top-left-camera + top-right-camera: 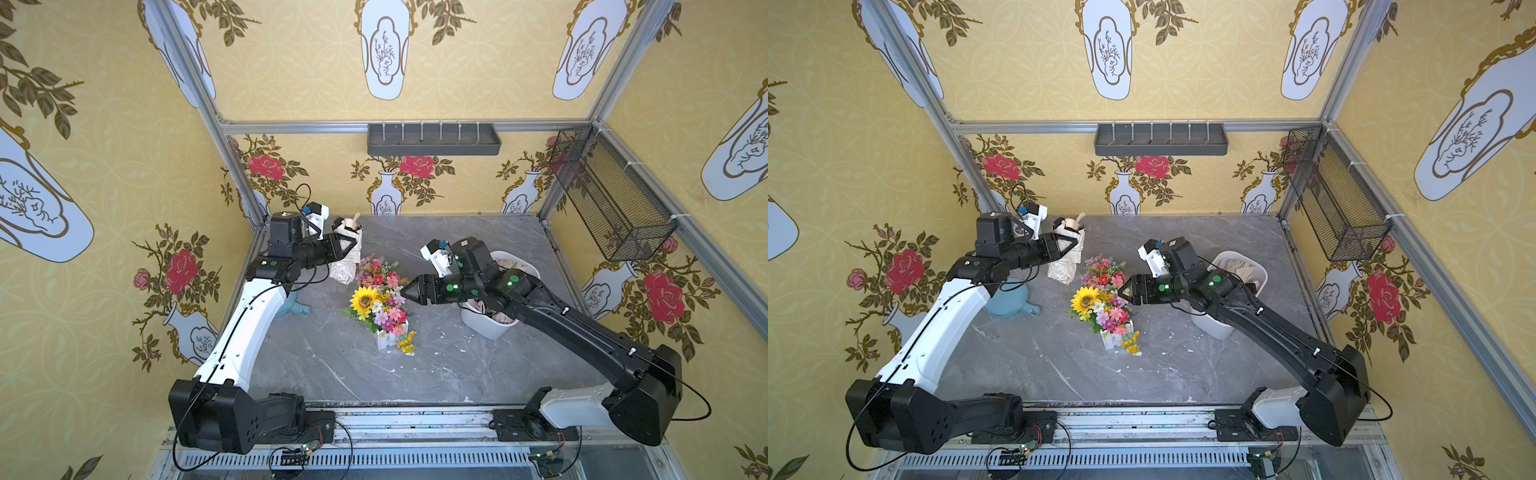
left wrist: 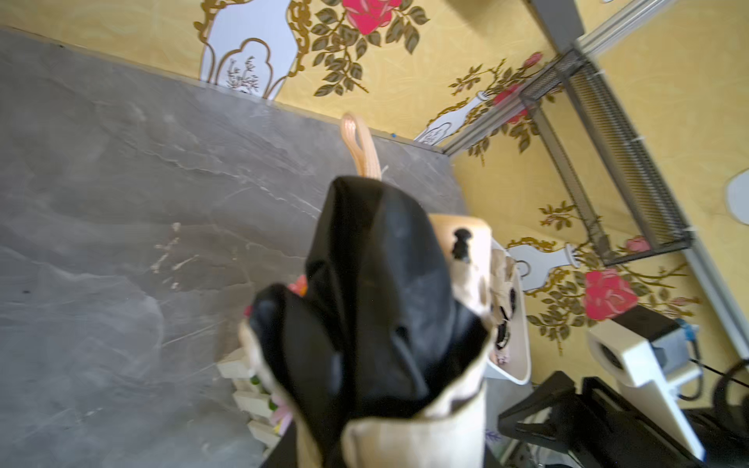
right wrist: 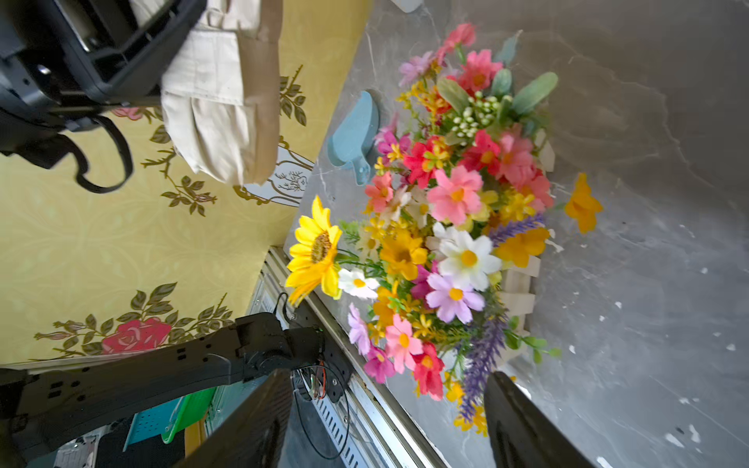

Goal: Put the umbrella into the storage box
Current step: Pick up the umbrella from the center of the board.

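Note:
The robot's right gripper will close on the lower end of the umbrella's cream cloth (image 1: 344, 270) (image 3: 232, 154), below the place where the left gripper holds the umbrella.
The umbrella (image 1: 348, 259) is folded, cream outside with black lining, its wooden handle (image 1: 351, 227) uppermost. It hangs roughly upright at the table's back left, and my left gripper (image 1: 345, 246) is shut on its upper part. In the left wrist view its black folds (image 2: 377, 283) fill the middle and hide the jaws. The storage box (image 1: 490, 328), a white bin with crumpled cloth inside, sits at the right, partly under my right arm. My right gripper (image 1: 406, 293) is open and empty beside the flowers, well apart from the umbrella. Its fingers (image 3: 259, 421) stand wide.
A bouquet of artificial flowers (image 1: 380, 299) in a white picket pot stands mid-table between the arms. A blue scoop (image 1: 1009, 301) lies under the left arm. A black wire mesh basket (image 1: 611, 195) hangs on the right wall, and a grey shelf (image 1: 432, 139) on the back wall.

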Robot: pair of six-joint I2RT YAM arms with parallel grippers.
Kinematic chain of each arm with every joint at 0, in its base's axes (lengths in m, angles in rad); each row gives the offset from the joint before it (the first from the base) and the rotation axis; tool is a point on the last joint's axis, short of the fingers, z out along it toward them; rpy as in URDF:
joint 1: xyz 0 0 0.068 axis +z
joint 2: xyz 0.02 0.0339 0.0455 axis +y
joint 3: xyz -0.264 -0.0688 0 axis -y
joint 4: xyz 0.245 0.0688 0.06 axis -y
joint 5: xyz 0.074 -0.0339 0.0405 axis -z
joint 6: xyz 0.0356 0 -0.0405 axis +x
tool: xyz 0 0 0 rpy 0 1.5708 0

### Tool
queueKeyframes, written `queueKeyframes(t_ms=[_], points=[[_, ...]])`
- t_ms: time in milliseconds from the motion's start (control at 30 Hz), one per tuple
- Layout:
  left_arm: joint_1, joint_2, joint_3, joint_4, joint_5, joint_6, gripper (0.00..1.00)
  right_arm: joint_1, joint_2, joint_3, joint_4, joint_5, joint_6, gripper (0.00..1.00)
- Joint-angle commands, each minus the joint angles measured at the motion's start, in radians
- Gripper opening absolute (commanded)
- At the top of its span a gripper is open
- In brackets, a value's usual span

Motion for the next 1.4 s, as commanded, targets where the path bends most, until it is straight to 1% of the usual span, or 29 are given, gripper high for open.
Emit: queueKeyframes(t_ms=[0,100,233,367,533,767,1033,1167,1267,1367], points=[[0.001,-0.032,-0.052,0.235,0.158,-0.143,0.17,0.003,-0.005,0.013,0.123,-0.024,0.065,0.81],[0.001,-0.05,-0.107,0.361,0.223,-0.224,0.16,0.005,0.001,0.017,0.173,-0.046,0.098,0.82],[-0.003,-0.046,-0.136,0.435,0.285,-0.277,0.16,0.005,0.006,0.023,0.229,-0.076,0.121,0.83],[-0.022,-0.044,-0.162,0.525,0.31,-0.337,0.15,0.005,0.021,0.036,0.263,-0.103,0.136,0.83],[-0.055,-0.027,-0.151,0.56,0.311,-0.355,0.15,0.01,0.04,0.058,0.304,-0.137,0.15,0.83],[-0.098,0.003,-0.145,0.625,0.308,-0.403,0.14,0.026,0.062,0.094,0.298,-0.16,0.148,0.81],[-0.144,0.019,-0.133,0.651,0.296,-0.429,0.14,0.036,0.069,0.099,0.283,-0.157,0.148,0.81],[-0.159,0.015,-0.142,0.685,0.296,-0.462,0.14,0.039,0.074,0.103,0.29,-0.16,0.15,0.8],[-0.179,0.02,-0.142,0.69,0.289,-0.464,0.14,0.039,0.079,0.104,0.304,-0.171,0.156,0.78],[-0.194,0.028,-0.141,0.705,0.287,-0.475,0.14,0.039,0.083,0.099,0.323,-0.182,0.162,0.72]])
